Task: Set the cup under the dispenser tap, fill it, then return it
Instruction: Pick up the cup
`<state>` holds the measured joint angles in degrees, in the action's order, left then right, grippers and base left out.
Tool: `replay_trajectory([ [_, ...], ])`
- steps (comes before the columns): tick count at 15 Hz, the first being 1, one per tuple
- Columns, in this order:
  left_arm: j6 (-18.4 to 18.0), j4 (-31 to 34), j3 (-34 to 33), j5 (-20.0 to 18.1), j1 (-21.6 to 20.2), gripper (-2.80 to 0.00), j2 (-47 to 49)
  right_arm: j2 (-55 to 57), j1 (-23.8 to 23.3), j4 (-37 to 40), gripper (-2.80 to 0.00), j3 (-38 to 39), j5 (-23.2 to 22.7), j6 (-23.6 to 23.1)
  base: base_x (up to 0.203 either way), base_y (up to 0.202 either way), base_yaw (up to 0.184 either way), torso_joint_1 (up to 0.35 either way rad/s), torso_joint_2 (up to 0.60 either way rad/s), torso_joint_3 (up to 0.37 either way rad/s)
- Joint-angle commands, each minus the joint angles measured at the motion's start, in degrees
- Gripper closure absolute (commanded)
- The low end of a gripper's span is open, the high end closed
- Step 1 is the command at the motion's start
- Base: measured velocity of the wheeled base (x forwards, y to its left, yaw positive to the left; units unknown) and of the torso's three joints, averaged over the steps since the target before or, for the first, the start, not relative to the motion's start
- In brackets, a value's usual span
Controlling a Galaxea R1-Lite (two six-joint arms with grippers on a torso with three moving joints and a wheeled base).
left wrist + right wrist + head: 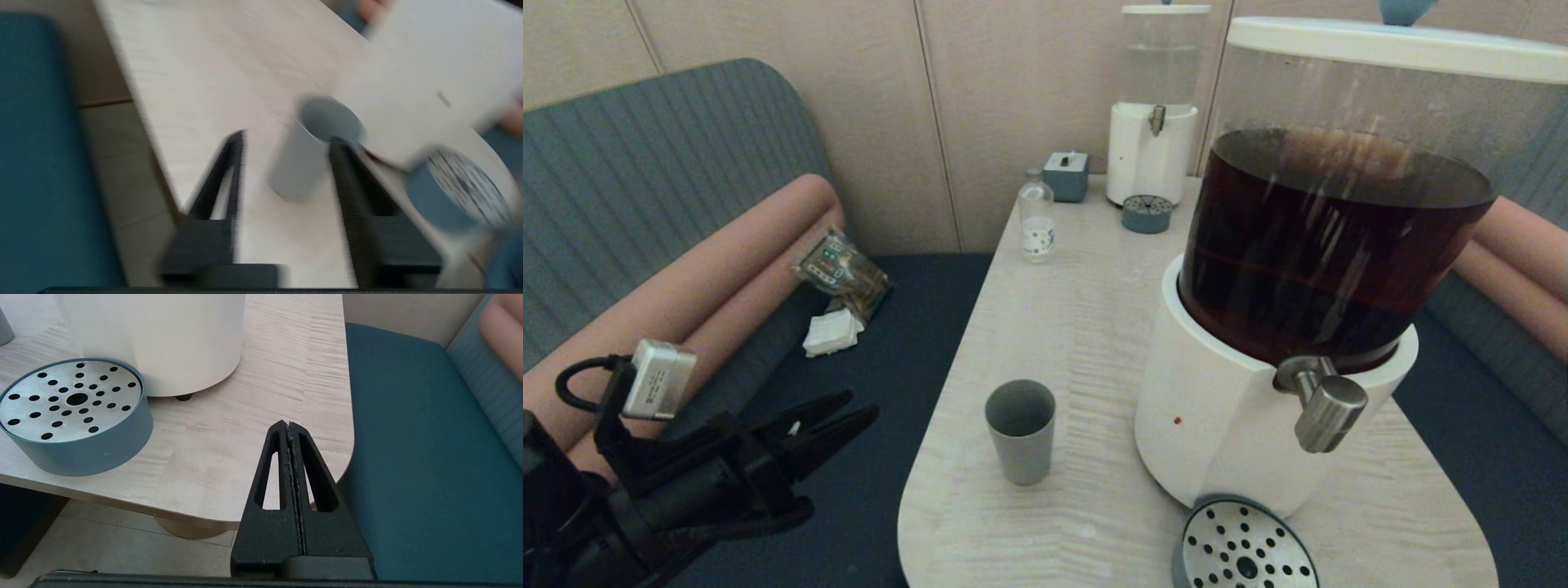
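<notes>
I need to next move my left gripper to the small grey cup and close it around the middle of its sides (1023, 445) (302, 157), below the cup's rim.
The small grey cup (1020, 430) stands upright and empty on the table, left of the big white-based dispenser (1217, 408) with dark brown liquid. Its steel tap (1321, 400) juts out over the perforated drip tray (1241, 545). My left gripper (862, 410) hovers off the table's left edge, open, pointing at the cup and short of it. In the left wrist view the cup (306, 159) lies ahead between the spread fingers (235, 163), untouched. My right gripper (289, 425) is shut and empty near the table's right front corner, out of the head view.
A small clear bottle (1037, 220), a grey box (1066, 175) and a smaller clear-liquid dispenser (1153, 147) with its own drip tray (1147, 214) stand at the table's far end. Blue sofa seats flank the table (1078, 327); a packet and tissue (837, 286) lie on the left one.
</notes>
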<state>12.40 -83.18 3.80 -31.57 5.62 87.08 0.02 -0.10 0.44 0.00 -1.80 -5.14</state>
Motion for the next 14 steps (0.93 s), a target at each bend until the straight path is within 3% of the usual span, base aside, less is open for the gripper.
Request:
replay_trajectory([
  [1,-1.6,-2.8,-2.9,-3.5,-0.2,-2.80,1.4,-0.2,0.0,0.0,0.00,0.5,0.0,0.0,0.000,0.000,0.000,0.000,0.00,0.000],
  [4,-11.8,-3.4,-3.8,-6.6,-0.2,-2.80,3.2,-0.2,0.0,0.0,0.00,0.5,0.0,0.0,0.000,0.000,0.000,0.000,0.00,0.000],
  [9,-14.7,-3.1,-2.9,-16.4,-0.2,-2.80,9.0,-0.2,0.0,0.0,0.00,0.6,0.0,0.0,0.000,0.000,0.000,0.000,0.00,0.000],
  [11,-15.4,-3.2,0.8,-21.0,-0.2,-2.80,12.2,-0.2,0.0,0.0,0.00,0.6,0.0,0.0,0.000,0.000,0.000,0.000,0.00,0.000],
  [14,-15.8,-3.2,4.1,-23.6,-0.2,-2.80,17.2,-0.2,0.0,0.0,0.00,0.5,0.0,0.0,0.000,0.000,0.000,0.000,0.00,0.000],
])
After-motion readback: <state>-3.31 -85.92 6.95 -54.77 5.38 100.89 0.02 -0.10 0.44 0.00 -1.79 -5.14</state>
